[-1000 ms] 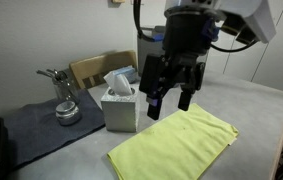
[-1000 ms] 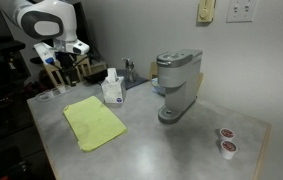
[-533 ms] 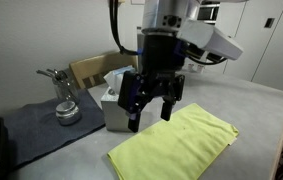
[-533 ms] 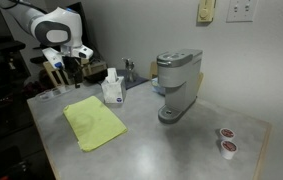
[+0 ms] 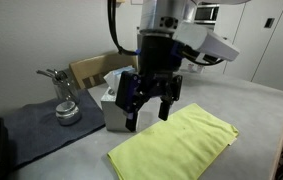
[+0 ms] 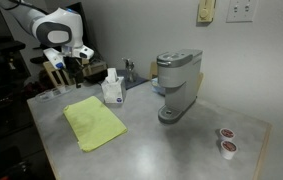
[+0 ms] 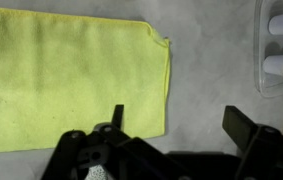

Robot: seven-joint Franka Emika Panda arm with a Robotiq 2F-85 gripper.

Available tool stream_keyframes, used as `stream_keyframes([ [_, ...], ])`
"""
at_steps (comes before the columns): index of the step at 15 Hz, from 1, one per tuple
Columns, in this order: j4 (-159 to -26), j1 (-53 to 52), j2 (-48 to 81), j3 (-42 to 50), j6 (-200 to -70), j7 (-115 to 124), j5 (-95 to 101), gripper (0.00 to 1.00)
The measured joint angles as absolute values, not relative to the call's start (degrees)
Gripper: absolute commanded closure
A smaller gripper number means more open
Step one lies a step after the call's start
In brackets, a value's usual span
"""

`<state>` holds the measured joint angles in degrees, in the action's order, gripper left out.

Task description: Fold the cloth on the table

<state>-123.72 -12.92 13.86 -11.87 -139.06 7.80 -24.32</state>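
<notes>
Next, my gripper needs to go to the middle of the short edge (image 5: 115,169) (image 7: 167,92) of the yellow-green cloth, facing the clear tray, and close there.
The yellow-green cloth (image 5: 176,143) lies flat and spread out on the light grey table (image 5: 256,105). It also shows in an exterior view (image 6: 94,122) and fills the upper left of the wrist view (image 7: 66,75). My gripper (image 5: 149,113) hangs open and empty above the table, over the cloth's edge near the tissue box. In the wrist view its two dark fingers (image 7: 181,118) stand wide apart, one over the cloth's corner, the other over bare table. In an exterior view the gripper (image 6: 71,66) is at the table's far end.
A tissue box (image 5: 119,105) stands beside the cloth. A dark grey-blue mat (image 5: 36,125) holds a metal pot (image 5: 66,108). A wooden chair back (image 5: 91,68) is behind. A coffee machine (image 6: 177,85) and two pods (image 6: 224,140) stand farther along. A clear tray with cups (image 7: 281,50) shows in the wrist view.
The arm swung over from the cloth's far side toward the tissue box and came lower during the first half second. It has barely moved since. The cloth has not moved.
</notes>
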Motion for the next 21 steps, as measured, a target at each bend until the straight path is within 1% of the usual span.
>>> stream_keyframes([
  [6, -123.0, -13.6, 16.1, -12.1, -139.1, 7.8, -23.2, 0.0],
  [21, -114.7, -15.3, 26.6, -12.5, -139.6, 9.3, -18.1, 0.0],
])
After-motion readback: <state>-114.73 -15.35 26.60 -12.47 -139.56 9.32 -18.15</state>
